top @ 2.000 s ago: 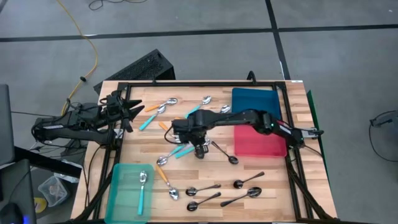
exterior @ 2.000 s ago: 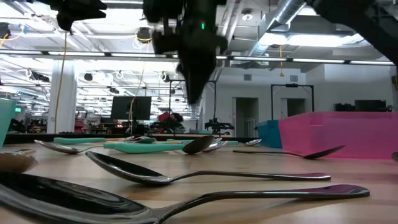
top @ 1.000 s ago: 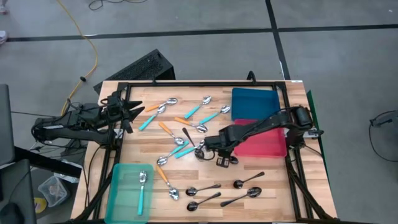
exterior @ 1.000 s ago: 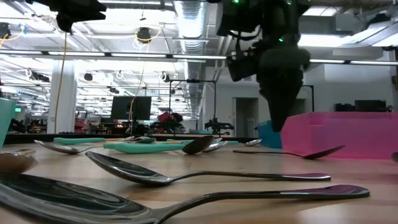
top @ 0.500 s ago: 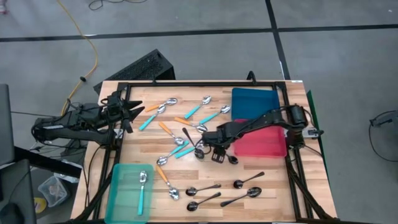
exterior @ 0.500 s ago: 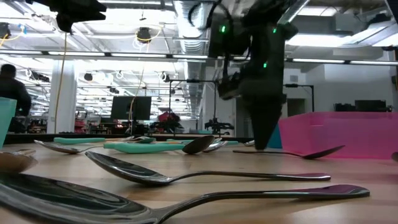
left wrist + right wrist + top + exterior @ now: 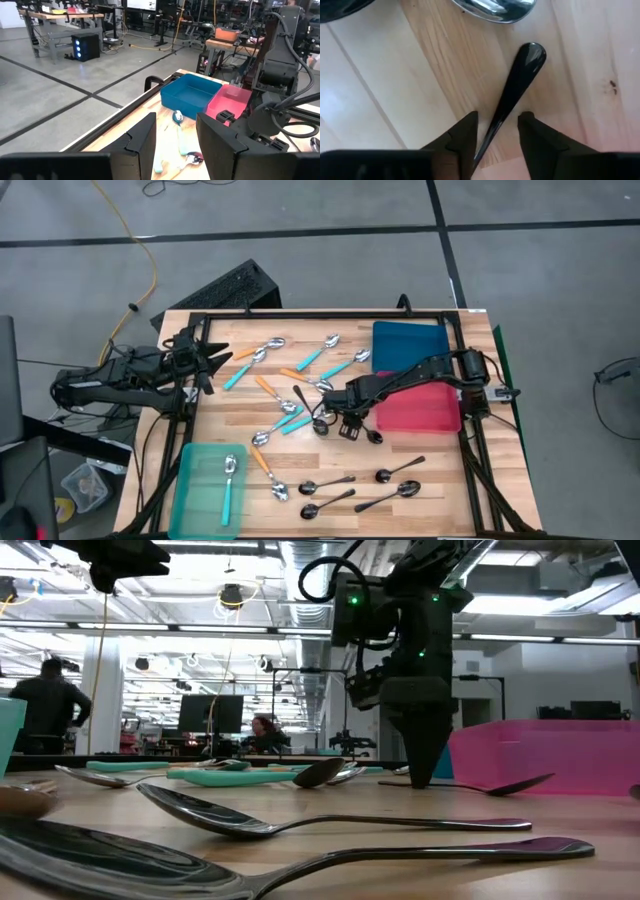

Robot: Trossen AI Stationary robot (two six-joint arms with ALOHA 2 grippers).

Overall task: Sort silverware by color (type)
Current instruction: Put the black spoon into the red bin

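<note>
My right gripper has the dark spoon's handle slanting through its fingers near the handle's loose end, so it should turn and grip closer to the spoon's bowl (image 7: 521, 784).
My right gripper (image 7: 345, 421) points down at the table's middle, just left of the pink bin. It is open, with one finger on each side of a dark spoon's handle (image 7: 512, 90), close to the handle's free end (image 7: 532, 52), and touches nothing. That dark spoon (image 7: 362, 426) lies flat on the wood, its bowl toward the near edge. The low view shows the fingertips (image 7: 418, 778) down at table height. Teal-handled (image 7: 345, 364), orange-handled (image 7: 265, 386) and dark (image 7: 327, 483) spoons lie scattered on the table. My left gripper (image 7: 215, 358) waits, open, at the far left edge.
A teal bin (image 7: 190, 490) at the near left corner holds one teal-handled spoon (image 7: 229, 485). A blue bin (image 7: 410, 345) and a pink bin (image 7: 425, 408) sit at the right. Another spoon's bowl (image 7: 492, 10) lies just beyond the handle's end. A black frame rims the table.
My right gripper has moved a little toward the table's right edge, closer to the pink bin. It has also come down until its fingertips stand at the table around the dark spoon's handle. The spoons have stayed where they were.
</note>
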